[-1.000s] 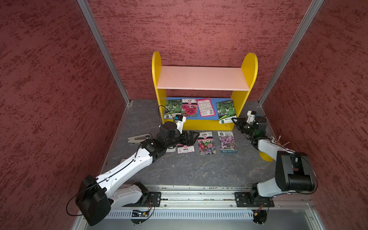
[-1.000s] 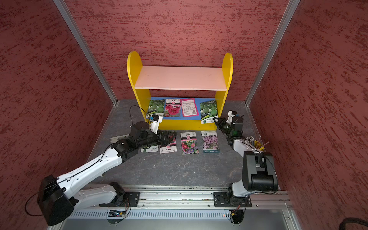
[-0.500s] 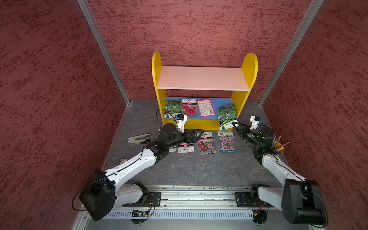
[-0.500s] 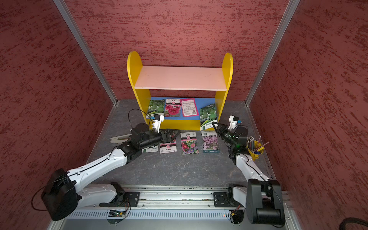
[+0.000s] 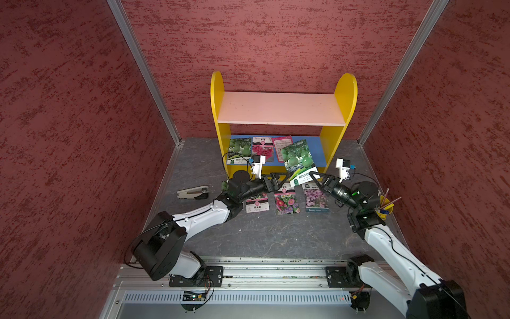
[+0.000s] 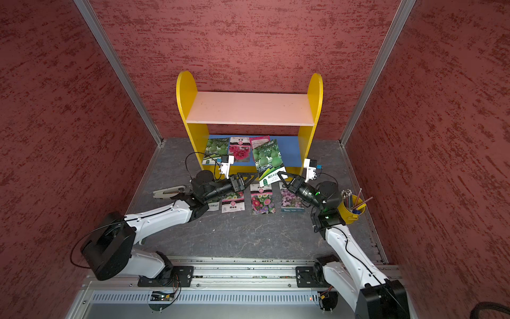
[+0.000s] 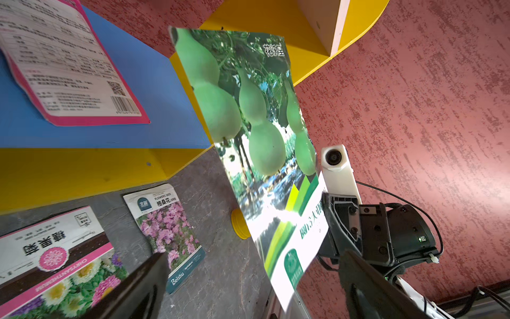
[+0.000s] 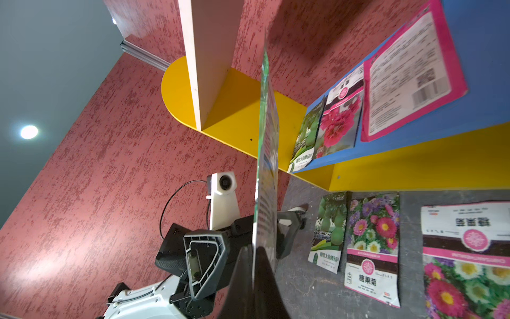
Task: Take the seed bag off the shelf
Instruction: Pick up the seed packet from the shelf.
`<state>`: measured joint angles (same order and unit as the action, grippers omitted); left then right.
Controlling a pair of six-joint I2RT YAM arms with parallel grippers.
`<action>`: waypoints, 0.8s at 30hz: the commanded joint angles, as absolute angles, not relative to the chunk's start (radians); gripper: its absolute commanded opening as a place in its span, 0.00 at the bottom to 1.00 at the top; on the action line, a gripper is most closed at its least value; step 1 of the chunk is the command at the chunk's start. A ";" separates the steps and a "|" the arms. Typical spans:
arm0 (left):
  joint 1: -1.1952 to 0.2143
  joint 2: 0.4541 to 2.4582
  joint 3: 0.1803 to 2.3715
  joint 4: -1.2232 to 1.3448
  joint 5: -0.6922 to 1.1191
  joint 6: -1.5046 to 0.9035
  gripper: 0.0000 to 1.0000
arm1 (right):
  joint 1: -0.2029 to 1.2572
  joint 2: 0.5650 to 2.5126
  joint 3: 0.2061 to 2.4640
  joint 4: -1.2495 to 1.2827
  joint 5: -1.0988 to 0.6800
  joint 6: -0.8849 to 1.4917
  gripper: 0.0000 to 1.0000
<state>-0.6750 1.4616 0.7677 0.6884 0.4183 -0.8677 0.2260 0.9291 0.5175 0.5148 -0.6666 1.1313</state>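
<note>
I have the tilted seed bag by its white lower edge in my right gripper, so next I steady it with my left gripper while my right gripper takes its side higher up point(image 5: 311, 157).
The seed bag point(image 5: 299, 160) point(image 6: 269, 161), with green gourds printed on it, hangs tilted in the air in front of the shelf point(image 5: 346, 91) point(image 6: 249, 110). My right gripper point(image 5: 313, 175) point(image 8: 255, 254) is shut on its white lower edge. My left gripper point(image 5: 284, 181) point(image 7: 252, 255) is open, and its fingers stand on either side of the bag's lower corner point(image 7: 287, 265) without touching it. On the blue lower board point(image 5: 320, 152) lie a gourd bag point(image 5: 238, 150), a red-flower bag point(image 5: 262, 149) and a pink-edged bag point(image 5: 281, 142).
Several seed bags point(image 5: 287, 200) lie in a row on the grey floor in front of the shelf. A stapler point(image 5: 193, 192) lies to the left of my left arm. A yellow pencil cup point(image 5: 385, 207) stands beside my right arm, near the right wall.
My right gripper has pulled the gourd bag off the shelf's right end, out and to the left. My left arm has stretched toward it, and its open fingers now flank the bag's corner.
</note>
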 commanded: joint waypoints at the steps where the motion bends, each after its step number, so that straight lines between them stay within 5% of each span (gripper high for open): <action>1: -0.678 1.489 0.795 0.847 0.455 -0.926 1.00 | 0.275 0.920 0.563 0.496 -0.622 1.107 0.00; 8: -0.671 1.491 0.796 0.879 0.469 -0.956 0.70 | 0.319 0.942 0.568 0.488 -0.599 1.085 0.00; 13: -0.661 1.483 0.798 0.878 0.484 -0.970 0.30 | 0.337 0.954 0.569 0.480 -0.590 1.070 0.00; 18: -0.649 1.477 0.799 0.868 0.511 -0.978 0.08 | 0.349 0.956 0.581 0.451 -0.584 1.044 0.00; 20: -0.640 1.470 0.799 0.858 0.530 -0.978 0.00 | 0.351 0.953 0.592 0.422 -0.589 1.024 0.07; 24: -0.611 1.446 0.806 0.815 0.612 -0.961 0.00 | 0.350 0.941 0.660 0.260 -0.614 0.903 0.33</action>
<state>-0.6323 1.4799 0.7780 0.8356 0.5377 -0.9802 0.3412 0.9573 0.5827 0.3630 -0.5968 1.0126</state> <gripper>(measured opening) 0.044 0.299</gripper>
